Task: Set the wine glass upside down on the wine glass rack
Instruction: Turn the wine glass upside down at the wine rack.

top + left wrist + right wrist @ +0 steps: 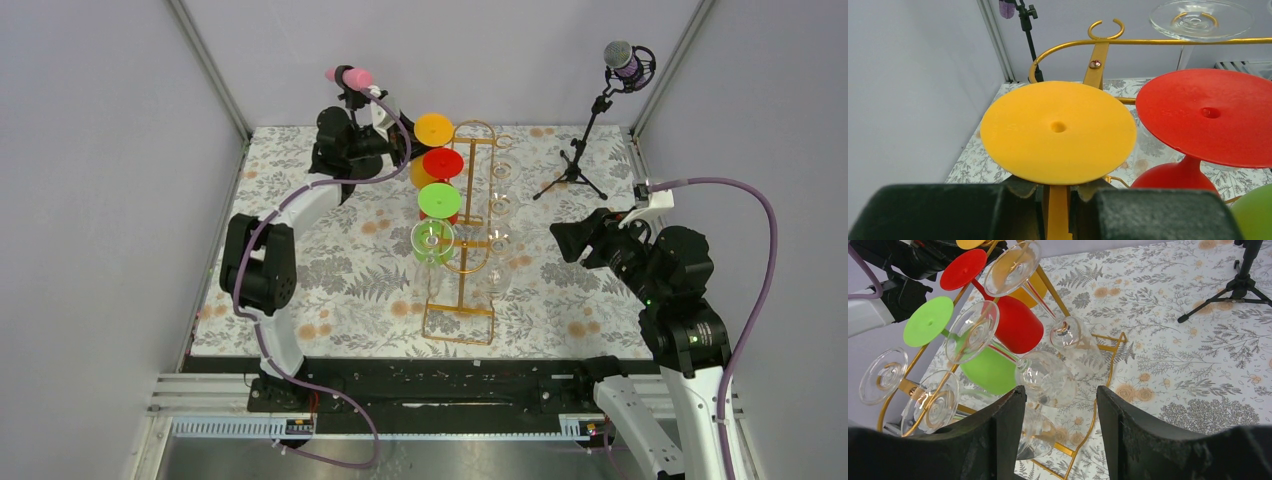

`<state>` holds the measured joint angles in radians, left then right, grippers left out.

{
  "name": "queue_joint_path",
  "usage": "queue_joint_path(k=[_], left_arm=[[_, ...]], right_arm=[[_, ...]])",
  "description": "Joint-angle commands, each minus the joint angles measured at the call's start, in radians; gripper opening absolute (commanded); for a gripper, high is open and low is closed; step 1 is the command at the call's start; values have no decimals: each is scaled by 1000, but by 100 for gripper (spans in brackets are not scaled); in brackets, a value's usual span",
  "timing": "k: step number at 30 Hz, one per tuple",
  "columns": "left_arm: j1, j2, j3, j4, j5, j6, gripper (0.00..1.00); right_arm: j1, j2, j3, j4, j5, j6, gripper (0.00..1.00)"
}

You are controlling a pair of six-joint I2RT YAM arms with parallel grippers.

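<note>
My left gripper needs to let go of the yellow wine glass at the gold rack's far end (445, 134) (1075, 106), just beyond the red glass.
A yellow wine glass (1058, 132) is upside down, foot up, at the far end of the gold wire wine glass rack (458, 318), on its left side. My left gripper (1058, 200) is shut on its stem just under the foot. From above, the yellow foot (434, 129) lines up with the red glass (443, 163), the green glass (439, 200) and a clear glass (432, 240) hanging on that side. The rack's top bar (1148, 42) and a ring hook lie just beyond the yellow foot. My right gripper (1060, 395) is open and empty, right of the rack (1096, 405).
Clear glasses (1048, 380) hang upside down on the rack's right side. A microphone on a black tripod (590, 130) stands at the back right. A pink-topped stand (350, 76) is behind the left arm. Grey walls close in the floral table (330, 280).
</note>
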<state>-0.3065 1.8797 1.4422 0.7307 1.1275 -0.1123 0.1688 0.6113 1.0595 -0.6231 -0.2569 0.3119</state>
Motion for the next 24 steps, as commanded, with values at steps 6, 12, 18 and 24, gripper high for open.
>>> queue_joint_path(k=[6, 12, 18, 24], left_arm=[[-8, -75, -30, 5, 14, 68, 0], [-16, -101, 16, -251, 13, 266, 0], [-39, -91, 113, -557, -41, 452, 0], [-43, -58, 155, -590, -59, 420, 0]], right_arm=[[-5, -5, -14, 47, -31, 8, 62], [-6, -7, -25, 59, -42, 18, 62], [-6, -7, -31, 60, -47, 17, 63], [-5, -14, -40, 61, -45, 14, 63]])
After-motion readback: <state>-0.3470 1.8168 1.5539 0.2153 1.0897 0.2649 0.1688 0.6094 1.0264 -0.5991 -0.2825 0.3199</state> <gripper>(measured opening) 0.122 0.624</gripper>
